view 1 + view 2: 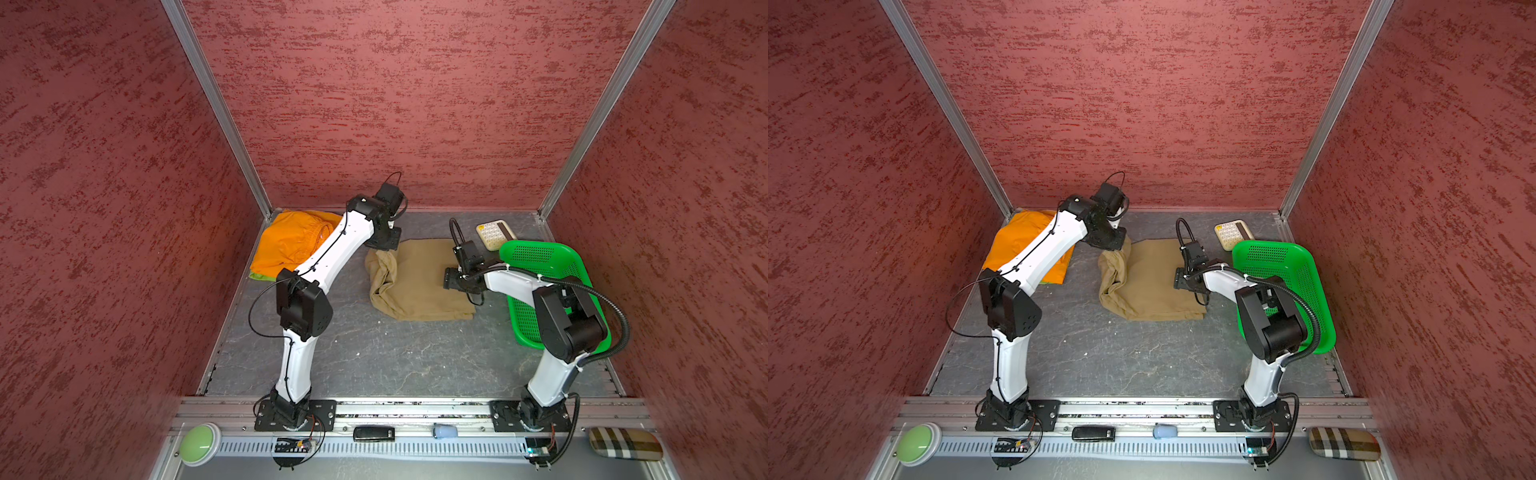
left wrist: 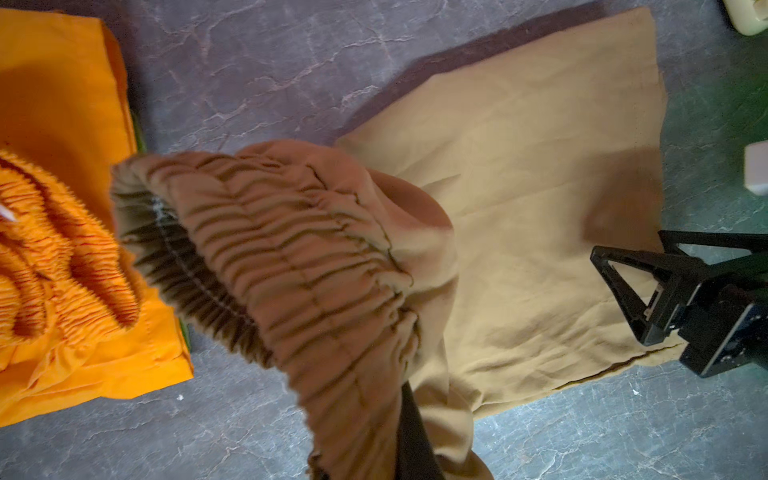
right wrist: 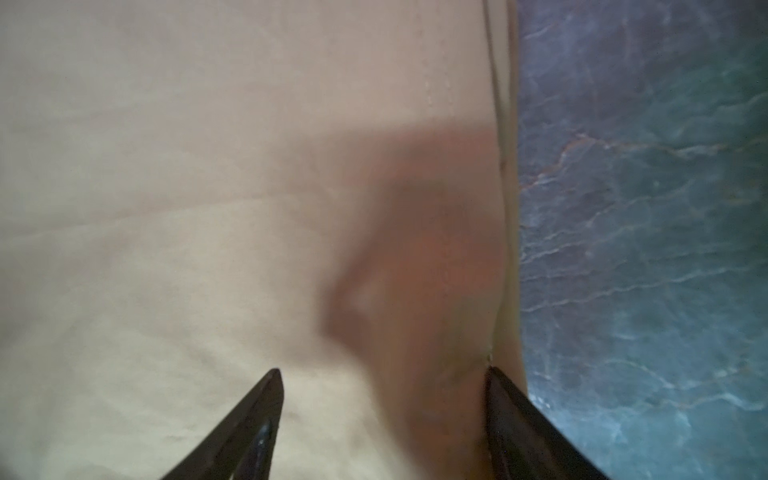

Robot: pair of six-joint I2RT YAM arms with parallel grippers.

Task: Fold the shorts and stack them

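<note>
The gathered waistband, now lifted at the shorts' far corner, will be let go by my left gripper on the flat khaki cloth (image 1: 440, 276) (image 2: 585, 281) beside my right gripper's fingertips.
The khaki shorts (image 1: 419, 286) (image 1: 1154, 286) lie mid-table, mostly flat, with the gathered waistband (image 2: 291, 249) lifted at their far left corner. My left gripper (image 1: 384, 245) (image 1: 1113, 243) (image 2: 399, 457) is shut on that waistband; one dark finger (image 2: 411, 432) shows beside the cloth. Over the shorts' right edge, my right gripper (image 1: 451, 279) (image 1: 1181, 279) (image 3: 382, 374) is low and open, fingertips (image 3: 274, 382) apart on the fabric with nothing pinched. The orange shorts (image 1: 291, 241) (image 1: 1017, 245) (image 2: 62, 124) lie folded far left, on a strip of lime green shorts (image 1: 259, 276).
A green perforated basket (image 1: 540, 253) (image 1: 1271, 253) stands at the right under the right arm. A cream calculator (image 1: 494, 233) lies behind it. On the front rail are a green button (image 1: 199, 444), a black device (image 1: 373, 433) and a plaid case (image 1: 625, 444).
</note>
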